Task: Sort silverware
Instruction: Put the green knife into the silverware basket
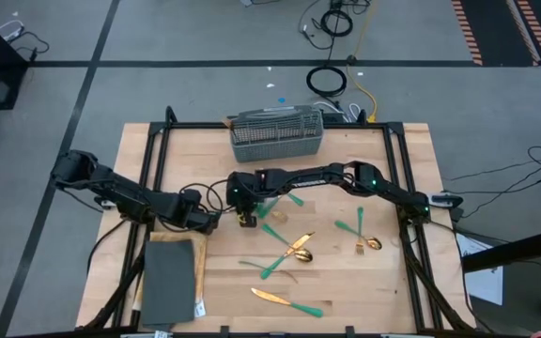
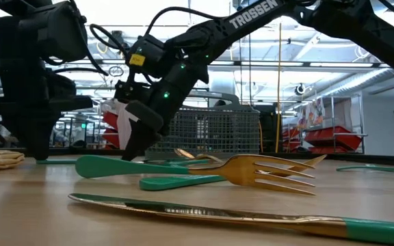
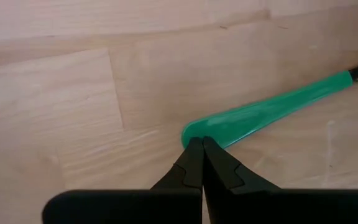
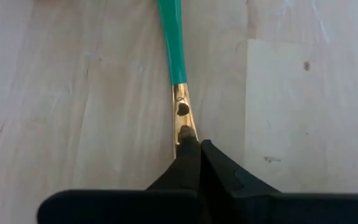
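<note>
I will open my right gripper's fingers, which are closed far down the slim gold neck of the silverware piece, and take the piece closer to the teal handle's lower end (image 4: 178, 78).
One piece of silverware with a teal handle (image 3: 272, 106) and a gold neck (image 4: 182, 115) lies between my two grippers near the table's middle. My left gripper (image 1: 214, 222) is shut at the handle's free end. My right gripper (image 1: 244, 219) is shut at the gold neck and points down in the low view (image 2: 132, 149). Its head is hidden. Several more gold-and-teal pieces lie flat on the table to the right, among them a fork (image 2: 265, 171), a knife (image 1: 289, 301) and spoons (image 1: 301, 250). My left gripper's shut fingertips (image 3: 194, 152) meet the rounded free end of the teal handle (image 3: 197, 130), coming along the handle from the table's left. The tips hide the contact itself. The handle looks low on the wood. My right gripper's shut fingertips are at the gold neck (image 4: 184, 127) well below the teal handle, hiding the spot where they meet it, slanting down from the right. The handle runs straight away from the fingers, close over the wood.
The grey wire mesh basket (image 1: 277, 134) stands at the table's far edge, behind the grippers. The dark grey slab (image 1: 169, 280) lies at the near left, with the tan edge of a woven tray along its right side (image 1: 198, 272). Bare wood lies between the slab and the scattered pieces.
</note>
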`<state>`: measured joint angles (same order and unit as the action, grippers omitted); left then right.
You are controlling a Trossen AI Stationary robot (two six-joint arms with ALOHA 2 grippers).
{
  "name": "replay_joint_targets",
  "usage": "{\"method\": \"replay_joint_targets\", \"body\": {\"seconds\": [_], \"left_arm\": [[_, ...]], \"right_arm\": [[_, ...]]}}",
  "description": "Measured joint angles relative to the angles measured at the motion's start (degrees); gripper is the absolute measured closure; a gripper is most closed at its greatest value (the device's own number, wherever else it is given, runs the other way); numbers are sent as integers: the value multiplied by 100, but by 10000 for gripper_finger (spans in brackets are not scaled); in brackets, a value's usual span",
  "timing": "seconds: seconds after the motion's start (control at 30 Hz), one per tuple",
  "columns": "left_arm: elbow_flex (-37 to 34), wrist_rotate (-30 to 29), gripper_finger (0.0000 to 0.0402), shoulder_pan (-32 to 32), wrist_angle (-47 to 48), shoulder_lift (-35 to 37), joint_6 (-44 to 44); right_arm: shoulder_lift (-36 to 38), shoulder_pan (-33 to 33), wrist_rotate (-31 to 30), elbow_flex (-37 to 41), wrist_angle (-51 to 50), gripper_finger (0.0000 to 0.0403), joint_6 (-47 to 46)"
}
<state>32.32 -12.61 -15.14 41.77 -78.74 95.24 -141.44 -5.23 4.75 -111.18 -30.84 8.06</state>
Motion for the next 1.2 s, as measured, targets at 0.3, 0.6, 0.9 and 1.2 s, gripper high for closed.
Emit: {"method": "replay_joint_targets", "body": {"seconds": [0.3,0.6,0.9,1.2], "left_arm": [[2,-207,402,13,-75,2,-137],[5,-407,402,11,-279,-136,-256],[20,-558,402,13,-869,-374,-457],[17,-530,402,13,-885,-376,-452]], "right_arm": [[322,-11,-205,25,-786,400,489],[504,-17,-267,-98,-1482,383,1029],[535,55,-228,-604,-1919,231,1410],[341,98,-317,-659,-1677,164,1407]]}}
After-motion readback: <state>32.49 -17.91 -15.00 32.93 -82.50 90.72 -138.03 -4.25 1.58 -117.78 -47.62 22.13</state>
